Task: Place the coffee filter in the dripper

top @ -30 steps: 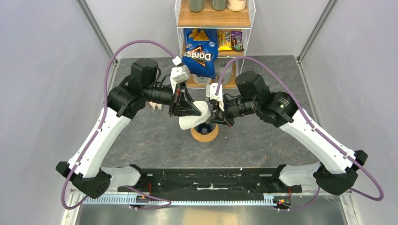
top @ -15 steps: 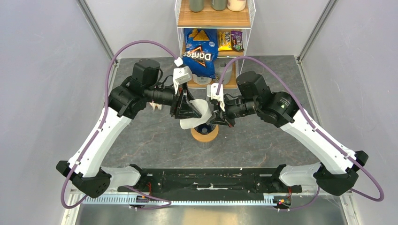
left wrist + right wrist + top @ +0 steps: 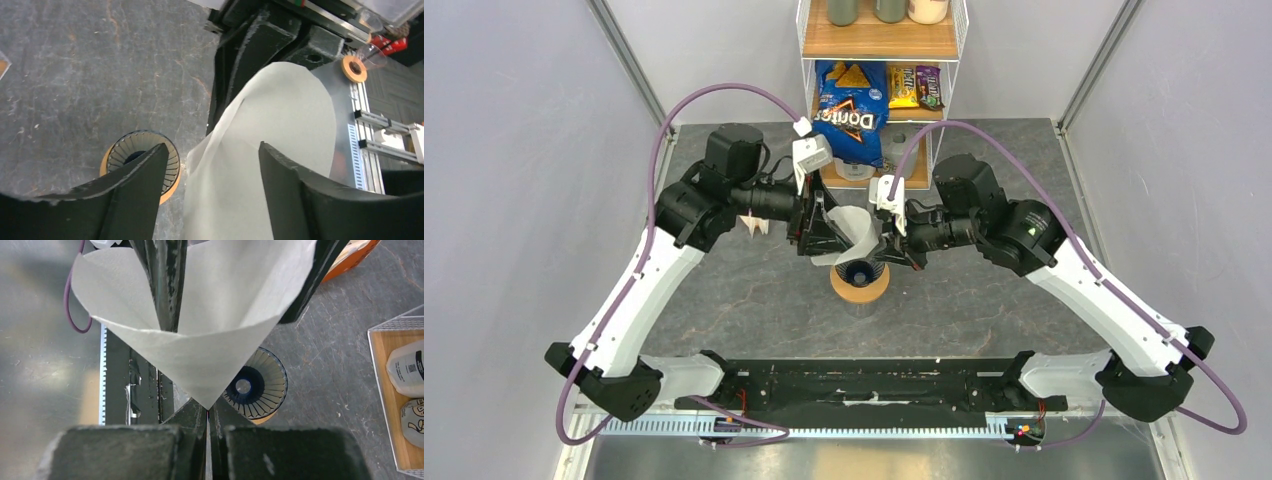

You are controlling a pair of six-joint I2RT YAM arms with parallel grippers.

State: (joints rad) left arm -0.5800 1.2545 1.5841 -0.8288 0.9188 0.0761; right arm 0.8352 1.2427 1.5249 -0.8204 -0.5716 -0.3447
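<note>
I need to take the filter's side (image 3: 220,190) with my left gripper to free the filter's pointed tip, which my right gripper holds and which must go down into the dripper.
The white paper coffee filter (image 3: 851,232) hangs in the air just above and behind the dark blue ribbed dripper (image 3: 860,272). My right gripper (image 3: 207,412) is shut on the filter (image 3: 200,355) near its pointed tip. That tip hovers just left of the dripper (image 3: 260,385) in the right wrist view. My left gripper (image 3: 212,146) stands open, with the filter (image 3: 270,130) loose between its fingers (image 3: 295,195). The dripper (image 3: 127,147) shows below, half hidden by the other finger. In the top view both grippers, left (image 3: 826,236) and right (image 3: 886,246), meet over the dripper.
The dripper sits on a tan ring (image 3: 860,293). A wire shelf rack (image 3: 884,45) at the back holds a chip bag (image 3: 849,112) and candy packs (image 3: 915,87). Bottles (image 3: 407,367) lie in its lower basket. A small cream piece (image 3: 755,226) of paper lies partly hidden under my left arm.
My left gripper has opened and let go of the filter, which now hangs from the right gripper alone. The filter has shifted slightly back and up.
</note>
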